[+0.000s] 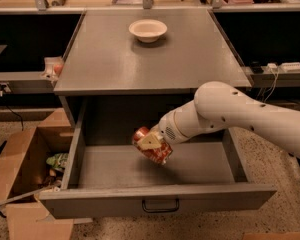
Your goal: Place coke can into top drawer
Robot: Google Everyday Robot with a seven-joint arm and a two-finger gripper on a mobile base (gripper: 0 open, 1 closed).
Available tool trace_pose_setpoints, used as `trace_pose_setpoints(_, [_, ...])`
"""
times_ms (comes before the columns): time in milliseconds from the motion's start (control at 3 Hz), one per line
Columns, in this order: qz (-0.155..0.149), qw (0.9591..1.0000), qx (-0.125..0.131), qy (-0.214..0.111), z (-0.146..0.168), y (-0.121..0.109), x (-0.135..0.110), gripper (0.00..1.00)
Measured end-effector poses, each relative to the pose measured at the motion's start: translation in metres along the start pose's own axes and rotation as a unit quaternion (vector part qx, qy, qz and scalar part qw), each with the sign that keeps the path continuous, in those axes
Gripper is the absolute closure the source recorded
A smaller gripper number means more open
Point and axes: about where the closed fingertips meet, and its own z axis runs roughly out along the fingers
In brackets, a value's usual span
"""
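The robot's gripper needs to release the coke can on the middle of the drawer's bottom (159, 152), straight behind the dark handle.
The top drawer (157, 200) stands pulled wide open below the grey cabinet top, its dark handle at the middle of the front panel. My gripper (151, 143) reaches in from the right on a white arm and is shut on the red coke can (153, 149). The can is tilted, silver end up-left, held just above the drawer floor near its middle. A pale finger (150, 141) lies across the can's side.
A white bowl (148, 30) sits on the grey cabinet top (110, 59) at the back. An open brown cardboard box (25, 169) with clutter stands on the floor left of the drawer. Cables and a power strip (282, 67) lie at the right.
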Motion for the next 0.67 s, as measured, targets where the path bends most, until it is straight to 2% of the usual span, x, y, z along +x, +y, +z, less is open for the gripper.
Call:
trace_pose_setpoints(333, [0.025, 0.9997, 0.003, 0.006, 0.015, -0.02, 0.019, 1.0])
trace_pose_setpoints(667, [0.047, 0.9987, 0.018, 0.007, 0.025, -0.033, 0.03, 1.0])
